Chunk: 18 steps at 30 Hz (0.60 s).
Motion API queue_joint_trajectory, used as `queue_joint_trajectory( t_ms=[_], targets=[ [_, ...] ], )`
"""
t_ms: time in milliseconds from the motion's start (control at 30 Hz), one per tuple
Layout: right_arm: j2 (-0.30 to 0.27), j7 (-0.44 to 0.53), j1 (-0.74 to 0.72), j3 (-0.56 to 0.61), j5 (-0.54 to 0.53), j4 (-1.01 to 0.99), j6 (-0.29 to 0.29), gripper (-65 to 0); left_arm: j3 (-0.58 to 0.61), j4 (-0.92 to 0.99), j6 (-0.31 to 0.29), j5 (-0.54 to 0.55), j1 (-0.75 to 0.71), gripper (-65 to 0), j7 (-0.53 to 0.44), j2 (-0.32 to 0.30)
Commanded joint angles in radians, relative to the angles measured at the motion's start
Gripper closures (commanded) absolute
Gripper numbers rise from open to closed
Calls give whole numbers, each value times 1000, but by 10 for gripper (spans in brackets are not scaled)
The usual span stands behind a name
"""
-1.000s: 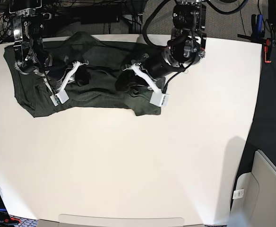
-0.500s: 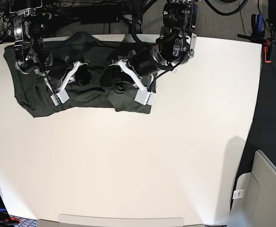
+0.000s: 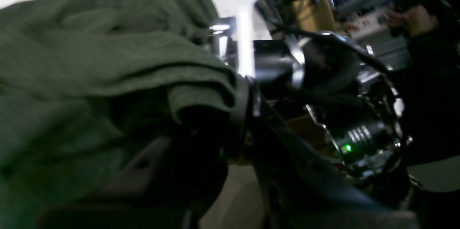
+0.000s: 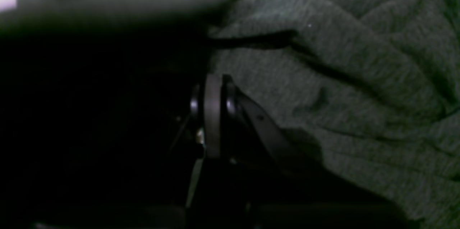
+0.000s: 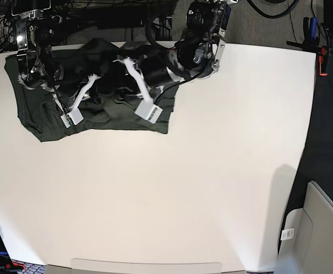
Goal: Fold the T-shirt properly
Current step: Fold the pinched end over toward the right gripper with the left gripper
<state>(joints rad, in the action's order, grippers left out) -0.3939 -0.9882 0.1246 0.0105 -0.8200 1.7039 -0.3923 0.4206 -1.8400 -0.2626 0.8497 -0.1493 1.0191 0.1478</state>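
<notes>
Next, the left gripper releases the lifted fold on the T-shirt's middle [image 5: 104,97], next to the tip of the robot's right gripper.
The dark olive T-shirt [image 5: 38,111] lies bunched at the table's far left corner. My left gripper [image 5: 108,77] reaches in from the right and is shut on a fold of its right side, which is lifted over the middle of the garment. Up close in the left wrist view, green cloth [image 3: 107,60] drapes over the dark jaws [image 3: 212,121]. My right gripper [image 5: 97,90] rests on the shirt's middle, shut, with cloth puckered at its tip. In the right wrist view the knit fabric [image 4: 341,78] fills the frame around the gripper [image 4: 212,114].
The white table [image 5: 183,188] stretches wide to the front and right of the shirt. Cables and arm mounts [image 5: 126,17] line the far edge. A grey chair [image 5: 320,228] stands off the table's right front corner.
My left gripper has swept to the left with the shirt's right side in it, so the garment's right edge has moved in toward the middle. The right arm has stayed still.
</notes>
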Motion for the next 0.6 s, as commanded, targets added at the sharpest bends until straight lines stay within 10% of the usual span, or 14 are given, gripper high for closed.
queue_joint_trajectory(
  t_ms=[0, 567],
  targets=[
    [-10, 16, -10, -8, -19, 12, -7, -1, 13, 6, -11, 23, 21, -1, -13, 9],
    [5, 15, 19, -74, -25, 18, -7, -1, 27, 98, -11, 24, 179, -1, -16, 9]
  ],
)
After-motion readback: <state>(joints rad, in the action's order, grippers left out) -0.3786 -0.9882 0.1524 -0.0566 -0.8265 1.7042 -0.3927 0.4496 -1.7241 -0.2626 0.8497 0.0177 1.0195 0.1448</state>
